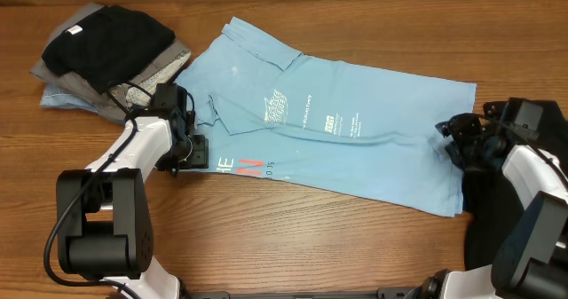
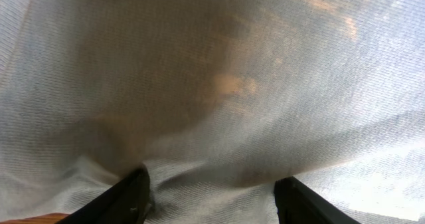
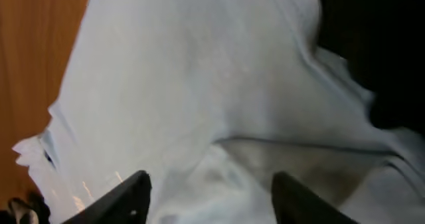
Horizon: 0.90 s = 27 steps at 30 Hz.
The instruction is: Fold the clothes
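Observation:
My right gripper is to pinch that edge (image 3: 394, 159) of the T-shirt, where it bunches into a fold by the dark garment, and pull it smooth before folding.
A light sky-blue T-shirt (image 1: 373, 157) lies spread flat across the middle of the wooden table, with white logos and orange-red lettering near its lower left edge. My left gripper (image 1: 195, 150) rests at the shirt's left edge. In the left wrist view its fingers (image 2: 133, 197) stand wide apart over the pale fabric (image 2: 212, 84), which fills the frame. My right gripper (image 1: 451, 141) sits at the shirt's right edge. The right wrist view shows that gripper (image 3: 211, 197) open above rumpled cloth (image 3: 199, 71), with nothing pinched between the fingers.
A pile of other clothes (image 1: 106, 55), black on grey and pale blue, sits at the back left. A dark garment (image 1: 479, 215) lies under the right arm, also visible as the dark garment (image 3: 372, 38) beside the shirt. Bare wooden table (image 1: 311, 246) runs along the front.

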{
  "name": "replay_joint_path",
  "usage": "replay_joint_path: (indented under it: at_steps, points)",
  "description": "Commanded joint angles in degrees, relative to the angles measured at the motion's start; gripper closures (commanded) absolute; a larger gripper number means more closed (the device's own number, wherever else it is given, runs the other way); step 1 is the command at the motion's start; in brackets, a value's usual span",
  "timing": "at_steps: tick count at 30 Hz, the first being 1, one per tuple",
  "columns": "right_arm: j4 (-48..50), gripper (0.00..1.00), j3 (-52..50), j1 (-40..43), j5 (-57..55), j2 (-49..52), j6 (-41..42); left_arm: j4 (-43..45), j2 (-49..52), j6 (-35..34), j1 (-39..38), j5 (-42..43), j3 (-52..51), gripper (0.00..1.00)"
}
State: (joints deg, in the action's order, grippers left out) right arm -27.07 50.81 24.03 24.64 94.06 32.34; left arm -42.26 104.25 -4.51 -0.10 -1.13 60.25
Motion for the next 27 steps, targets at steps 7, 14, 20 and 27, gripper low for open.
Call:
replay_joint_path:
  at_steps: [7,14,20,27]
  points:
    - [-11.8,0.55,0.8,2.8,0.4,0.2,-9.9,-1.4,2.2,-0.6,1.4,-2.3,-2.8,0.34]
    - [-9.9,0.53,-1.1,-0.2,-5.8,0.3,-6.1,-1.2,2.2,-0.6,1.4,-2.3,-2.8,0.33]
    - [-5.5,0.73,-2.2,-0.3,-6.2,0.3,-2.4,-1.2,2.2,-0.6,1.4,-2.3,-2.8,0.33]
    - [-3.2,0.96,-1.7,0.5,-6.1,0.2,-2.3,-1.5,2.2,-0.6,1.4,-2.5,-2.8,0.33]
